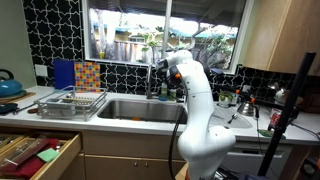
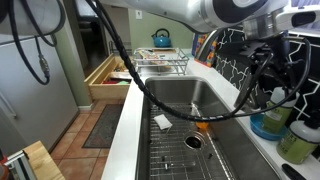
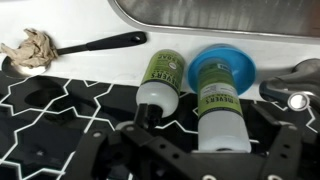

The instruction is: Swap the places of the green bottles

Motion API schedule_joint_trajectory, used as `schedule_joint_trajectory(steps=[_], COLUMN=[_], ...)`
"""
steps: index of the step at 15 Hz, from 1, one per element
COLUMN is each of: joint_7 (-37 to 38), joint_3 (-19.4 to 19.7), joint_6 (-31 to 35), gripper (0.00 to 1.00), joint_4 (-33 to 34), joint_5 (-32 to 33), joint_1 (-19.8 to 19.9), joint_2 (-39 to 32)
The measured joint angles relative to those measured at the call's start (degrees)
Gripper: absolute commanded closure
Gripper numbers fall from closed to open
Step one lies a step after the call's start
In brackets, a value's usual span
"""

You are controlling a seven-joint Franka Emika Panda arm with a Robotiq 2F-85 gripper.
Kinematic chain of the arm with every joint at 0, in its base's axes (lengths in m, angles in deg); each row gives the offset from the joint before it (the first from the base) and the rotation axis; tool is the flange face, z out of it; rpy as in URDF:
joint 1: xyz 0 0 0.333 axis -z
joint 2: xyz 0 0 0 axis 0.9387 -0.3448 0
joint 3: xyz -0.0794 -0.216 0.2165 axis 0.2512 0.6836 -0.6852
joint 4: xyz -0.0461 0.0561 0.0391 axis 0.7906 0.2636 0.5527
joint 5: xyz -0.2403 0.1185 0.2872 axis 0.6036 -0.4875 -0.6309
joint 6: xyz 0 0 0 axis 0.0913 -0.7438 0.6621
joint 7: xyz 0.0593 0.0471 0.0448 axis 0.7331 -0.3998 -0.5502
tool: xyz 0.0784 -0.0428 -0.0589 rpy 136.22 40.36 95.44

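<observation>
My gripper will next close on the white top (image 1: 164, 86) (image 3: 222, 133) of the green bottle at the blue round container, the bottle that is nearer the metal faucet.
Two green-labelled bottles with white tops stand side by side on the counter ledge behind the sink. In the wrist view they are the left bottle (image 3: 160, 80) and the right bottle (image 3: 222, 105). My gripper (image 3: 195, 160) hangs open above them, its dark fingers to either side of the right bottle and apart from it. In an exterior view the gripper (image 2: 272, 72) is above a green bottle (image 2: 298, 146) at the tiled wall. In an exterior view the gripper (image 1: 166, 76) is by the window behind the faucet.
A blue round container (image 3: 226, 62) touches the bottles on the sink side. A black-handled spoon (image 3: 95, 44) with a rag lies to the left, and a metal faucet part (image 3: 292, 85) to the right. Also in view are the sink (image 2: 185, 100), a dish rack (image 1: 72, 100) and an open drawer (image 1: 40, 152).
</observation>
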Motion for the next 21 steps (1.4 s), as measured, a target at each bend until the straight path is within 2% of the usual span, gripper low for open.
schedule_joint_trajectory(steps=[11,19,20,21], joint_7=[0.07,0.11,0.11,0.11], joint_3=[-0.64,-1.01,-1.15,-1.27], joint_6=[0.07,3.88,5.06,6.01], gripper=[0.0,0.0,0.01,0.25], joint_4=[11.74,14.94,14.94,14.95], joint_5=[-2.89,-4.19,-4.43,-4.62], joint_1=[1.35,2.37,2.49,2.59], joint_2=[-9.81,-13.32,-13.58,-13.81])
